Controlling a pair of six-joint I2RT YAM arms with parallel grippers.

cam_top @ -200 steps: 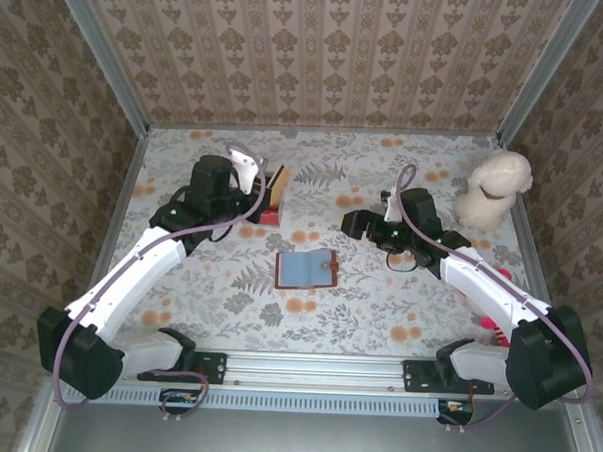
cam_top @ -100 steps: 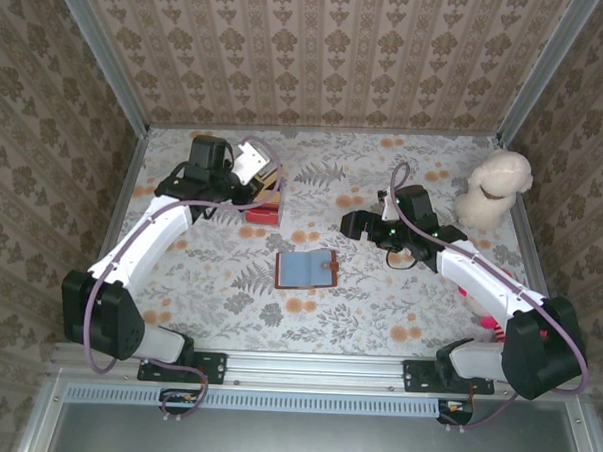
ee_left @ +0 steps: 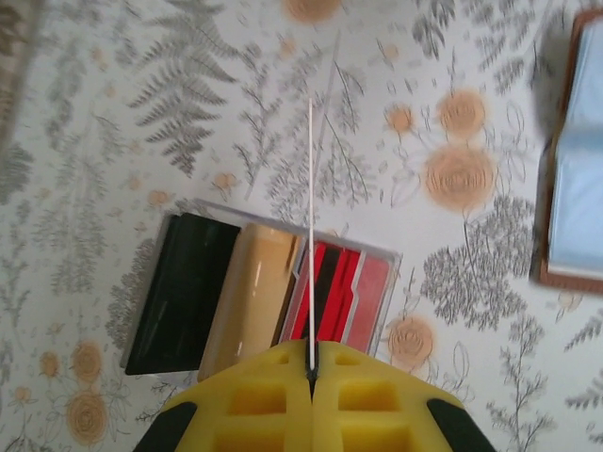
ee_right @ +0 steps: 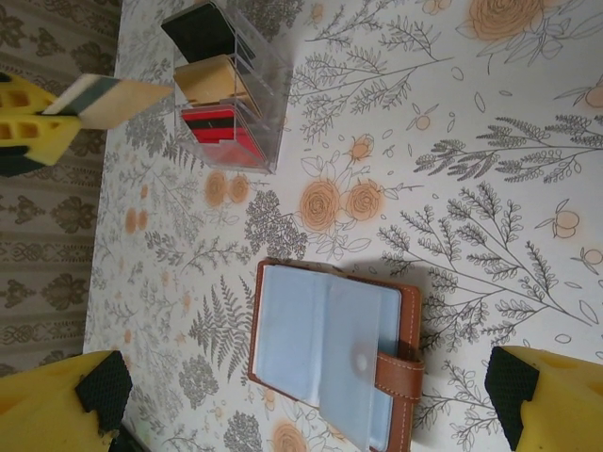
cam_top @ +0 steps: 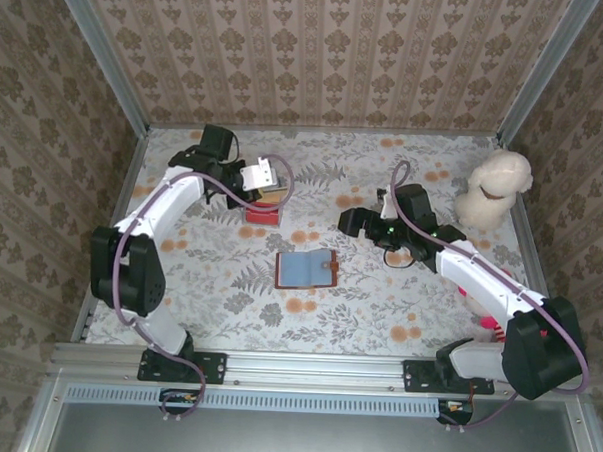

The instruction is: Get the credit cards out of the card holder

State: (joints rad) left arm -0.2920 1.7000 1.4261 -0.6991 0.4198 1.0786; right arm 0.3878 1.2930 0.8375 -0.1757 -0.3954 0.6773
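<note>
The robot's left gripper should release the thin tan credit card in the clear box's middle slot (cam_top: 270, 196) (ee_left: 256, 294), against the tan card there.
The brown card holder (cam_top: 306, 269) lies open on the table, its grey-blue pockets (ee_right: 330, 353) facing up and its tab to the right. My right gripper (ee_right: 306, 395) hovers open above it, one finger on each side. My left gripper (ee_left: 312, 363) is shut on a thin tan credit card (ee_right: 113, 102), seen edge-on as a white line (ee_left: 311, 235). It holds the card just above a clear box (ee_left: 264, 292), where a black card (ee_left: 179, 292), a tan card (ee_left: 250, 301) and red cards (ee_left: 339, 292) stand.
The clear box (cam_top: 262, 206) sits at the back left of the flowered table. A cream plush toy (cam_top: 494, 186) stands at the back right. A pink object (cam_top: 493, 319) lies by the right arm. Patterned walls close in three sides.
The left arm has swung its elbow toward the back right, and its gripper, still holding the card, has shifted a little to the right over the clear box. The right arm has barely moved.
</note>
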